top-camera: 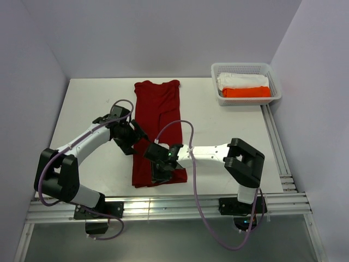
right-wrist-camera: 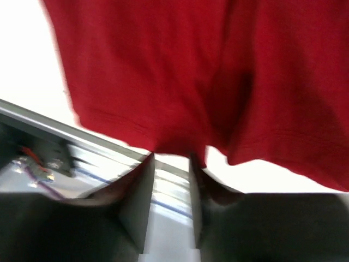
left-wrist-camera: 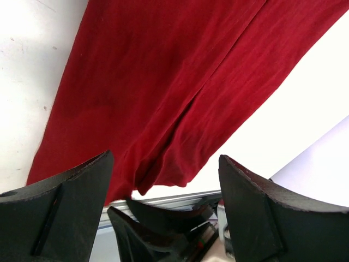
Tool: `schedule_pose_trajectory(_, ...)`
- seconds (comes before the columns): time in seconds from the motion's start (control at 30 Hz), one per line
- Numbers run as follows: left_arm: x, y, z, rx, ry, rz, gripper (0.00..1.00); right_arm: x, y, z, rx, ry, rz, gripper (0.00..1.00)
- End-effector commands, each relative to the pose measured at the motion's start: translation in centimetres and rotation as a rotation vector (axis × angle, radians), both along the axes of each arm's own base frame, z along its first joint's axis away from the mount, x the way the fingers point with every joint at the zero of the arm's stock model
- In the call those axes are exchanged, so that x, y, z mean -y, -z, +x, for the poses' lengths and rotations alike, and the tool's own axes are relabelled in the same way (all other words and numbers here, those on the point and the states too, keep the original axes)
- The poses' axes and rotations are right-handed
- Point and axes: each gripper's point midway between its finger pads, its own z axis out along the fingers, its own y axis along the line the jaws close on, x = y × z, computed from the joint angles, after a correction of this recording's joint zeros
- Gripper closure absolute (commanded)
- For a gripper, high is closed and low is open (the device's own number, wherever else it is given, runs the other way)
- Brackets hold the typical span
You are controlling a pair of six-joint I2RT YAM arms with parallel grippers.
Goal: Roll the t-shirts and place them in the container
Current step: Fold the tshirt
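Note:
I need to open my right gripper, pinch the hem at the seam [right-wrist-camera: 233,153] and close the gap before rolling, because the near hem gapes where the folded edges meet.
The dark red t-shirt [top-camera: 158,117] lies on the white table, folded into a long narrow strip that runs from the back to the front edge. My left gripper [top-camera: 133,139] is open over the strip's left edge; in the left wrist view [left-wrist-camera: 166,164] its jaws stand wide apart above the red cloth [left-wrist-camera: 163,82]. My right gripper [top-camera: 162,172] is at the strip's near hem. In the blurred right wrist view [right-wrist-camera: 172,155] its jaws stand close together with the hem [right-wrist-camera: 174,144] loose at their parted tips. The white t-shirt [top-camera: 234,81] and the orange t-shirt [top-camera: 246,91] lie in a basket.
A white mesh basket [top-camera: 245,66] stands at the back right corner of the table [top-camera: 92,109]. Aluminium rails [top-camera: 163,207] run along the near edge and down the right side. White walls close in the left, back and right.

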Motion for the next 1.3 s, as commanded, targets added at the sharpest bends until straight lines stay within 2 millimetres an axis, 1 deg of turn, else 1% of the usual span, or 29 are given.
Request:
schedule_pose_trajectory(0.0,-0.1,-0.9,1.0,0.043,0.013,0.016,0.16,0.5,-2.3,0.4,0.044,0.006,0.06,0.56)
schedule_pose_trajectory(0.03,-0.1,-0.7,1.0,0.04,0.012,0.018,0.16,0.7,-2.3,0.5,0.05,0.011,0.056,0.5)
schedule_pose_trajectory(0.1,-0.1,-0.7,1.0,0.04,0.016,0.015,0.16,1.1,-2.5,0.8,0.067,0.012,0.052,0.5)
schedule_pose_trajectory(0.23,0.0,-0.4,1.2,0.035,0.017,0.015,0.16,1.5,-1.9,0.8,0.065,0.018,0.027,0.51)
schedule_pose_trajectory(0.37,0.0,-0.4,1.4,0.037,0.023,0.019,0.16,1.1,-1.6,0.9,0.063,0.014,0.031,0.52)
schedule_pose_trajectory(0.47,0.0,-0.5,1.3,0.037,0.03,0.022,0.16,0.8,-1.3,1.0,0.063,0.012,0.03,0.55)
schedule_pose_trajectory(0.5,0.0,-0.5,1.3,0.038,0.032,0.023,0.16,0.8,-0.9,1.1,0.059,0.015,0.02,0.58)
schedule_pose_trajectory(0.6,0.0,-0.5,1.2,0.038,0.04,0.025,0.16,0.6,0.0,1.1,0.053,0.012,0.011,0.6)
schedule_pose_trajectory(0.67,-0.1,-0.5,1.1,0.038,0.042,0.028,0.16,0.4,0.2,1.2,0.051,0.016,0.015,0.65)
schedule_pose_trajectory(0.73,-0.1,-0.5,1.1,0.038,0.042,0.028,0.16,0.4,0.4,1.2,0.052,0.017,0.011,0.66)
schedule_pose_trajectory(0.87,-0.2,-0.1,0.7,0.027,0.046,0.031,0.16,0.4,0.5,1.3,0.056,0.027,0.012,0.75)
schedule_pose_trajectory(0.9,-0.3,0.0,0.6,0.025,0.047,0.033,0.16,0.5,0.5,1.3,0.055,0.032,0.013,0.76)
schedule_pose_trajectory(0.93,-0.3,0.1,0.6,0.022,0.05,0.035,0.16,0.4,0.3,1.3,0.056,0.035,0.022,0.91)
schedule_pose_trajectory(0.97,-0.3,0.1,0.6,0.022,0.051,0.035,0.16,0.7,0.5,1.2,0.054,0.042,0.017,0.98)
schedule_pose_trajectory(1.03,-0.4,0.1,0.5,0.023,0.055,0.042,0.16,0.9,0.1,1.2,0.061,0.051,0.023,1.0)
schedule_pose_trajectory(1.17,-0.5,0.1,0.3,0.02,0.059,0.045,0.16,2.0,-0.1,1.0,0.062,0.074,0.016,1.0)
schedule_pose_trajectory(1.2,-0.6,0.2,0.1,0.016,0.061,0.045,0.16,2.4,-0.3,1.3,0.076,0.092,0.013,1.0)
schedule_pose_trajectory(1.27,-0.7,0.1,-0.1,0.016,0.063,0.048,0.16,3.1,0.2,1.1,0.068,0.096,0.004,1.0)
